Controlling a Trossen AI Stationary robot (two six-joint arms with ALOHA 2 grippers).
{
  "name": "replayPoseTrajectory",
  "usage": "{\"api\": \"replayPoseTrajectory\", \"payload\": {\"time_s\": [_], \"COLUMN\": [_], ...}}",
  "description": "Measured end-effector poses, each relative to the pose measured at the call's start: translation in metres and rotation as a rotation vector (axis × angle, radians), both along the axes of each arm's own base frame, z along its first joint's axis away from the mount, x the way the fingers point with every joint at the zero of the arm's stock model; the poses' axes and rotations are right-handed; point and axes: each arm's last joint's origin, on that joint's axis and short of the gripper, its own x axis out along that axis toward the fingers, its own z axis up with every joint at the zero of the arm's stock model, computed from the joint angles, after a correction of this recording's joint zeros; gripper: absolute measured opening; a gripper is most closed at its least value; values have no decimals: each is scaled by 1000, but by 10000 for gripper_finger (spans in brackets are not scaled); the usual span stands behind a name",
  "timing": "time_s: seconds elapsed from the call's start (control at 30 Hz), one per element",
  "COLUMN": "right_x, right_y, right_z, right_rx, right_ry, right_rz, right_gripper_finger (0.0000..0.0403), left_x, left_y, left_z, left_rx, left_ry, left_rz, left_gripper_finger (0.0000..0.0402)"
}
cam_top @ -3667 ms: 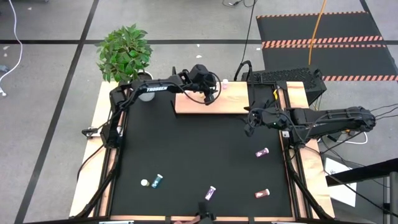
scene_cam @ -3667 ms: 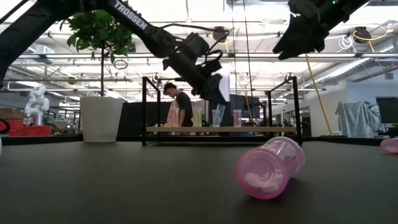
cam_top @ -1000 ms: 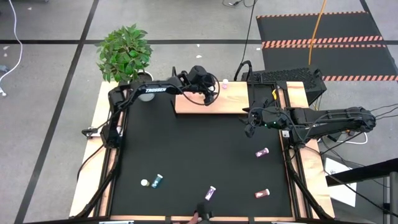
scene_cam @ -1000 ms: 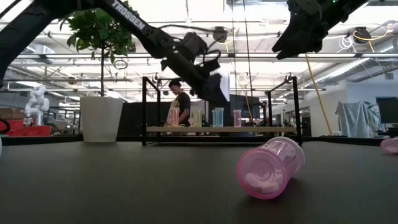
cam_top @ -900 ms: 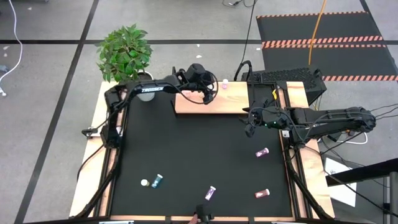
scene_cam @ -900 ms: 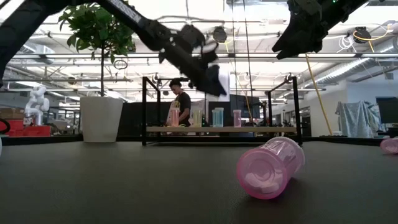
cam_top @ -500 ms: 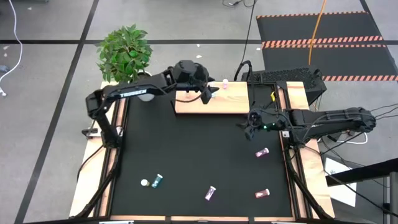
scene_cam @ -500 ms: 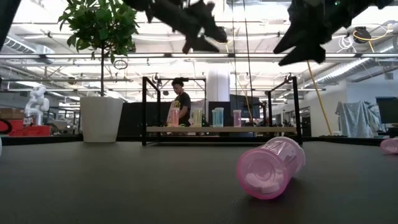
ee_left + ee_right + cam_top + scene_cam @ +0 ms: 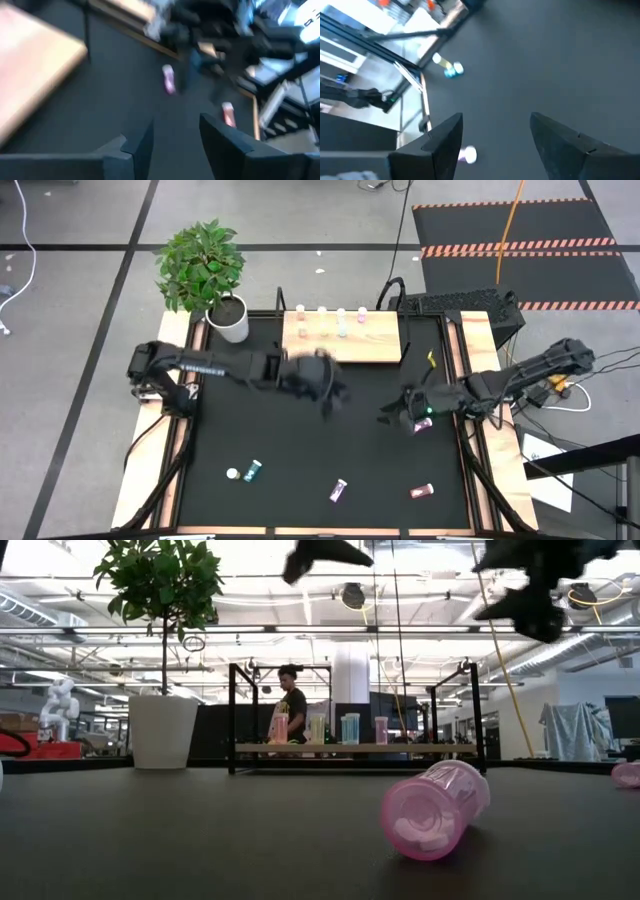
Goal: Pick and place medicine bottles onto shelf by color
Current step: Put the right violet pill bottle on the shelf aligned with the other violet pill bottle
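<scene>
The body of the pink bottle (image 9: pixel 421 426) is lying closer to the shelf. Next, my right gripper closes on it there, leaving the bottle's white cap free.
The tan shelf (image 9: pixel 340 340) stands at the table's far edge. Several small white-capped bottles stand upright along its far side (image 9: pixel 322 312); the low view shows them pink, yellow, blue and pink (image 9: pixel 350 728). On the black mat lie a blue-teal bottle (image 9: pixel 254 470), a purple one (image 9: pixel 339 490) and two pink ones (image 9: pixel 421 491) (image 9: pixel 420 426). My left gripper (image 9: pixel 335 395) is open and empty, high over the mat's middle. My right gripper (image 9: pixel 395 416) is open and empty, just left of the farther pink bottle.
A white pot with a green plant (image 9: pixel 232 320) stands at the far left corner. An upright yellow bottle with a white cap (image 9: pixel 232 474) stands beside the teal bottle. The shelf's black posts (image 9: pixel 232 715) rise at its ends. A person stands in the room behind (image 9: pixel 293 700).
My left gripper has risen from the shelf and swung toward the table's near edge, out over the mat's middle, empty. The blue bottle stays upright on the shelf. My right gripper has gone toward the near edge, to beside the pink bottle on the right.
</scene>
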Motion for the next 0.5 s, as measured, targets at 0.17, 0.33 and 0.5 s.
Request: {"api": "replayPoseTrajectory", "payload": {"time_s": [0.17,0.33,0.5], "right_x": [3,15,25], "right_y": [29,56,75], "right_z": [-19,-45,-69], "right_rx": [46,104,236], "right_ry": [95,204,427], "right_rz": [-39,-114,-177], "right_gripper_finger": [223,200,174], "left_x": [-16,-31,-36], "left_y": [-51,-60,-48], "left_z": [-12,-24,-29], "left_rx": [-10,-32,-18], "left_ry": [141,308,409], "left_rz": [11,52,88], "left_gripper_finger": [138,126,122]}}
